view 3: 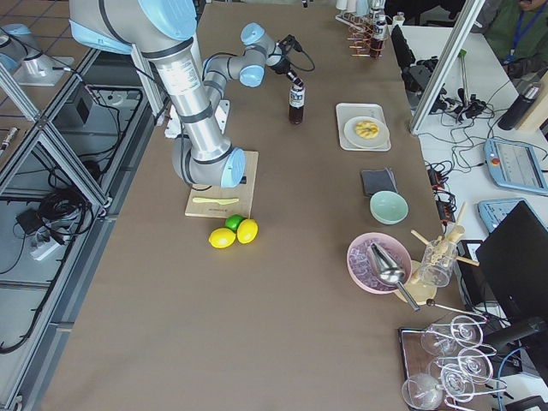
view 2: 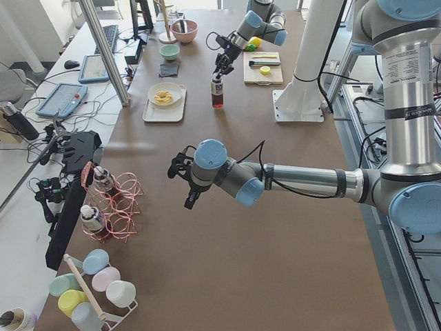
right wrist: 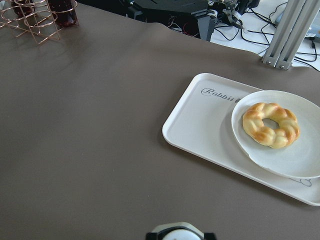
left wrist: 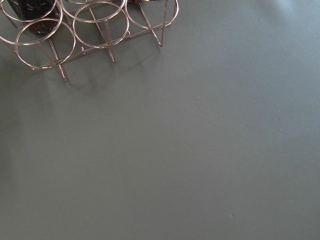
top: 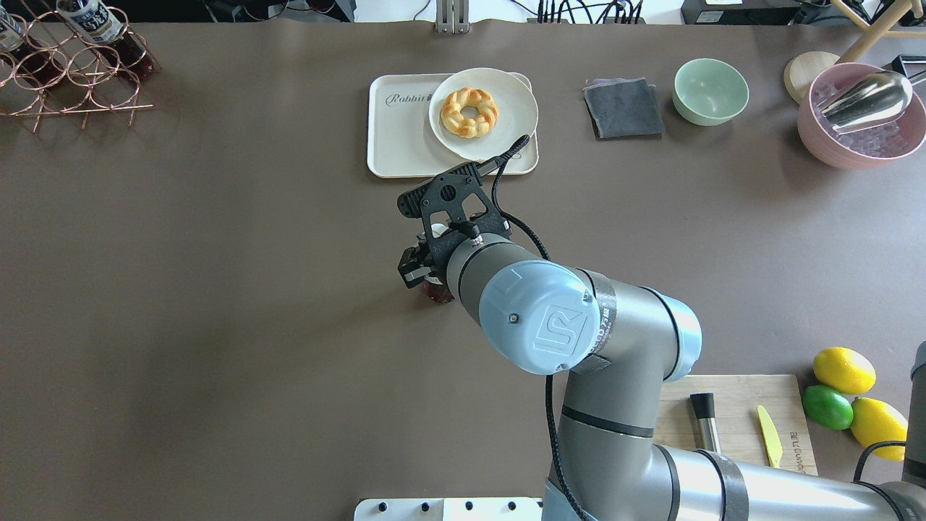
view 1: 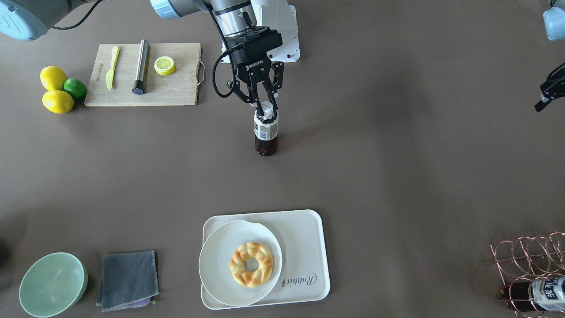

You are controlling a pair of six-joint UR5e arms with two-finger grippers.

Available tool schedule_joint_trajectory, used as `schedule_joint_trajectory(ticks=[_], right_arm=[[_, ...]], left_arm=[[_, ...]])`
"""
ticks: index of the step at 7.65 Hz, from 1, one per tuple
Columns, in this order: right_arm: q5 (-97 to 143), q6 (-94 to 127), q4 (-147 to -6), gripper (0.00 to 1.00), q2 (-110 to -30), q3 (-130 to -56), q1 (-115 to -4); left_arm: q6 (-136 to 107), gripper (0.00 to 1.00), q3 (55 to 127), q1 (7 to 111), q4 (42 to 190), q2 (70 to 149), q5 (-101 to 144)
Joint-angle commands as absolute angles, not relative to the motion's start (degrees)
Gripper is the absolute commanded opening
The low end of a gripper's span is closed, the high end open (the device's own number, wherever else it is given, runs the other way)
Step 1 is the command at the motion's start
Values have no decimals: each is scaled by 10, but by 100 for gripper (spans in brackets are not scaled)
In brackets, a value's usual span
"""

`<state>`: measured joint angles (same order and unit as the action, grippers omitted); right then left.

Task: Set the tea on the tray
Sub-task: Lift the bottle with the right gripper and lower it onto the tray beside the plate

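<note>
Next, my right gripper releases the tea on the bare part of the cream tray [view 1: 303, 247] [right wrist: 206, 115] next to the white plate.
The tea [view 1: 266, 132], a small clear bottle of dark red-brown liquid with a white cap, stands upright in the middle of the table. My right gripper [view 1: 266, 108] is shut on its cap from above; the cap shows at the bottom of the right wrist view [right wrist: 175, 231]. I cannot tell whether the bottle's base touches the table. The cream tray [view 1: 309, 234] lies well ahead of the bottle, also seen in the overhead view [top: 398, 137]. My left gripper [view 1: 545, 95] shows whole in the left view, held above the table.
A white plate [view 1: 216, 269] with a braided doughnut [view 1: 251, 264] covers half the tray. A cutting board [view 1: 176, 88] with knife and lemon slice, lemons and a lime [view 1: 76, 88], a green bowl [view 1: 53, 285], a grey cloth [view 1: 128, 278] and a copper bottle rack [view 1: 529, 260] stand around.
</note>
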<state>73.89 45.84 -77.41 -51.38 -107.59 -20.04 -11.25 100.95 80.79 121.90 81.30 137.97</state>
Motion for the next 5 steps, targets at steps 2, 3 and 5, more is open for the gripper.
schedule_joint_trajectory(ticks=[2,3,5], right_arm=[[816,458,-808,0,-453,-1057,-286],[839,458,-836,0,-389,-1004,-320],[860,459,-813,0,-266,-815,-364]], left_arm=[[-113,98,1012,809,1220,809,1382],[-113,98,1012,809,1220,809,1382],[-112,98,1012,816,1222,797,1381]])
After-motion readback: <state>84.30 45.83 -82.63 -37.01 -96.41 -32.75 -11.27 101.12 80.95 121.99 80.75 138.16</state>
